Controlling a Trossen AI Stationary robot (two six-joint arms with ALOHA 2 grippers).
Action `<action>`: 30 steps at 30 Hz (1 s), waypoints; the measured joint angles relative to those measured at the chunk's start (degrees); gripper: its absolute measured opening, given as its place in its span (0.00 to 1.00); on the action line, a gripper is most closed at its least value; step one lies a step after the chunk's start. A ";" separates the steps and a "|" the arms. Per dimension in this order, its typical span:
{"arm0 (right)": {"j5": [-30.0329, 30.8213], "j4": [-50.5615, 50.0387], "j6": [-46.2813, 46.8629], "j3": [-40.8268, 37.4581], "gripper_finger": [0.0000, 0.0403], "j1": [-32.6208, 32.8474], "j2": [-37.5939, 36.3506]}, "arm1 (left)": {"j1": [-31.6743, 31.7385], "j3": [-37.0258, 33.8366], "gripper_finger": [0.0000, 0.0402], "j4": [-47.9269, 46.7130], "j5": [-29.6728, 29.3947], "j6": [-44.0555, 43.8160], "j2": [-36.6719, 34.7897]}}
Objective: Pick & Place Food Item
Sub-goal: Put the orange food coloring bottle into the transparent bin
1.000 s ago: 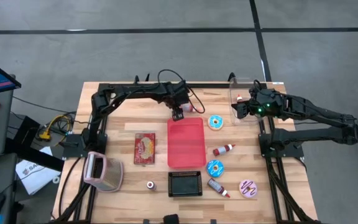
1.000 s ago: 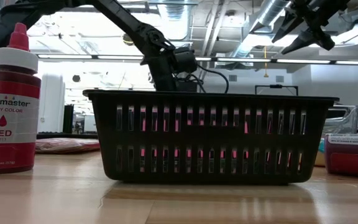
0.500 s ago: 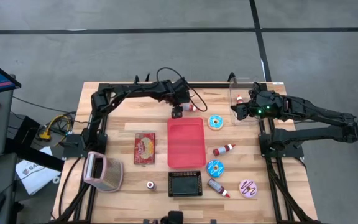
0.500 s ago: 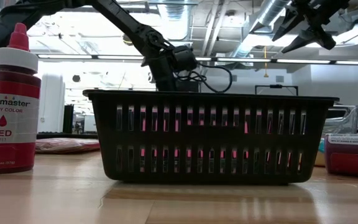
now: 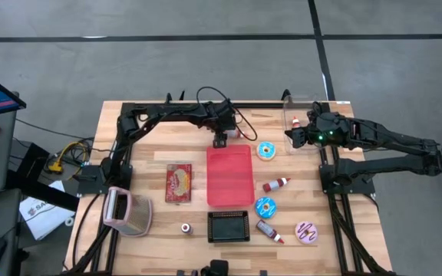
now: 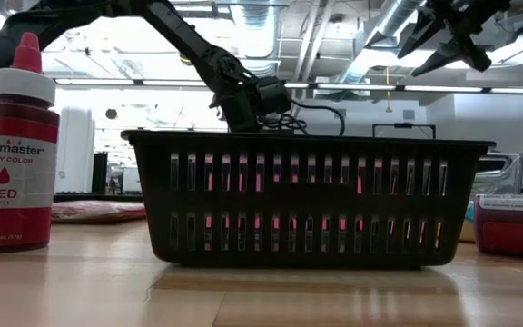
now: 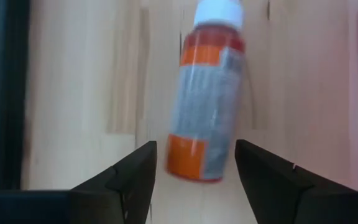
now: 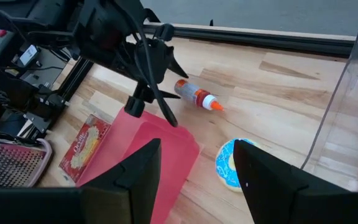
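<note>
The orange bottle's base sits between my left gripper's open fingers, so that gripper should grip the bottle's white cap (image 7: 219, 14), leaving the base of the bottle free for my right gripper.
An orange bottle (image 7: 207, 99) with a white cap lies on its side on the wood, just beyond the far edge of the red tray (image 5: 229, 175); the high view shows the bottle (image 5: 233, 134) beside my left gripper (image 5: 219, 140). In the left wrist view, my left gripper (image 7: 194, 168) is open, slanting down, and its fingers stand on either side of the bottle's base end without touching it. My right gripper (image 8: 197, 168) hangs open and raised at the far right (image 5: 292, 137), with nothing between its fingers.
Right of the tray lie two blue donuts (image 5: 267, 150) (image 5: 265, 205), a pink donut (image 5: 307, 231) and two red bottles (image 5: 277, 184) (image 5: 269, 230). A black basket (image 5: 229, 226) stands near the front edge, a popcorn packet (image 5: 179, 182) left of the tray, a clear container (image 5: 301, 115) far right.
My left gripper has rolled a little about its own pointing line while staying over the orange bottle, and its cable has swung with it. The bottle lies where it was.
</note>
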 joint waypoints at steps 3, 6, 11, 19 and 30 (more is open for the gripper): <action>0.00 0.00 0.01 -0.02 0.48 -0.03 -0.01 | 0.09 0.02 0.51 0.28 -0.04 0.01 0.00; 0.00 0.00 0.01 -0.02 0.48 -0.03 -0.01 | 0.20 0.02 0.47 -0.13 -0.11 -0.05 0.00; -0.02 0.00 0.01 -0.02 0.48 -0.03 -0.01 | 0.17 0.11 0.36 -1.17 -0.48 -0.20 0.00; -0.03 0.00 0.03 -0.02 0.48 -0.03 -0.01 | 0.51 0.28 0.24 -6.66 -2.34 -0.34 -0.69; -0.07 0.68 0.03 -0.02 0.48 -0.02 0.01 | 1.98 0.09 0.24 -19.25 -4.27 -1.11 -2.53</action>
